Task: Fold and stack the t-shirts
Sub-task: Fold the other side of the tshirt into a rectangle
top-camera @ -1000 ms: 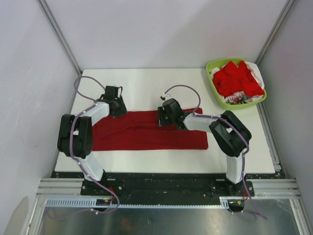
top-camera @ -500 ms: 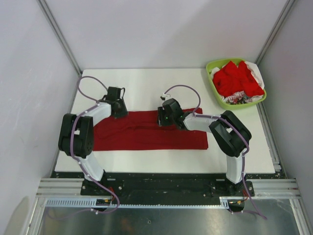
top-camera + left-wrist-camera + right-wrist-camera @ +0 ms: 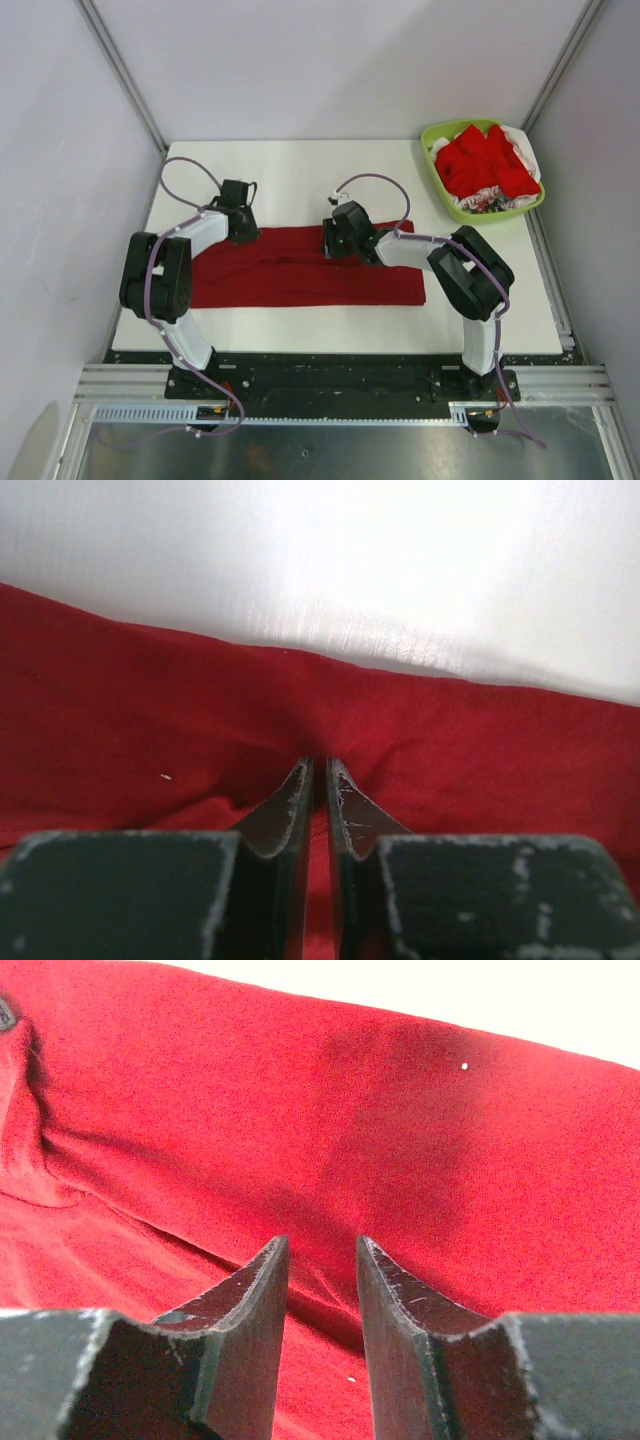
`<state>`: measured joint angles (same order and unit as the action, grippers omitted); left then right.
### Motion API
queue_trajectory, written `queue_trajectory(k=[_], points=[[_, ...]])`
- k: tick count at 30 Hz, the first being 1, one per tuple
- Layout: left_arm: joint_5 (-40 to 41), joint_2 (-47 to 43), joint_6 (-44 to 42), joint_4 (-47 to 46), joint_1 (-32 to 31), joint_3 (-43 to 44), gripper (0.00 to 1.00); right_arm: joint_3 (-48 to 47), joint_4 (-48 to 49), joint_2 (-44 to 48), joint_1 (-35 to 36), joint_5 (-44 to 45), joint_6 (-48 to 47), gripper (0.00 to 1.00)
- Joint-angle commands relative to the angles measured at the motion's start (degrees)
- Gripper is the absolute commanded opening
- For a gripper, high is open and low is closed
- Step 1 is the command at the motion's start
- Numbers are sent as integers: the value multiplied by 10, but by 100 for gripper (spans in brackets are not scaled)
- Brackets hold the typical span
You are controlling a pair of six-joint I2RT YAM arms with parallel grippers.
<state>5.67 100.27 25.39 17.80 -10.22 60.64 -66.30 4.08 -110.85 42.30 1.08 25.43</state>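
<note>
Next, I open my left gripper, which pinches the t-shirt's band near its far edge, and take that loose fold [image 3: 264, 258], as it bunches nearer me.
A dark crimson t-shirt [image 3: 300, 275] lies folded into a long band across the white table [image 3: 300, 170]. My left gripper [image 3: 241, 230] sits at the band's far left edge. In the left wrist view its jaws [image 3: 320, 767] are nearly together, with a pinch of the crimson cloth [image 3: 150, 710] between them. My right gripper [image 3: 335, 243] is over the cloth near the middle, in from the far edge. Its jaws [image 3: 322, 1247] stand apart over a small crease in the cloth [image 3: 400, 1110]. More t-shirts [image 3: 485, 160], bright red with some white fabric, fill a basket.
The lime-green basket [image 3: 437, 129] stands at the table's back right corner. Grey walls and metal frame posts enclose the table on three sides. White table surface shows behind the shirt and along the near edge.
The left gripper has closed on the shirt's far edge and shifted slightly. The right arm and the shirt have not visibly moved.
</note>
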Motion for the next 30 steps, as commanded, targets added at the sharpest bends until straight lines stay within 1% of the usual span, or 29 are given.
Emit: queue_trajectory(k=[1,4,6,12,21,22,23,25,27,28,30], points=[[13,-11,-13,1,-4,1,11,-22,2,8,3,12,1,38],[13,-13,-12,2,-4,1,3,-22,1,7,3,14,1,38],[12,-20,-10,3,-4,0,1,-22,0,6,3,14,1,38],[3,-68,1,9,-4,-13,0,-22,-3,5,3,16,1,37],[-19,-143,37,11,-5,-92,0,-22,0,5,3,18,3,37],[-18,-143,37,12,-5,-92,2,-22,1,5,3,17,3,37],[-18,-140,35,12,-5,-89,8,-22,1,6,3,17,4,37],[-18,-126,30,11,-6,-74,26,-22,-2,7,3,17,5,37],[-12,-109,23,11,-8,-53,39,-22,-6,9,3,20,4,37],[-8,-100,20,11,-10,-42,44,-22,-8,10,3,21,4,37],[4,-86,16,10,-12,-23,49,-22,-10,12,3,22,4,37]])
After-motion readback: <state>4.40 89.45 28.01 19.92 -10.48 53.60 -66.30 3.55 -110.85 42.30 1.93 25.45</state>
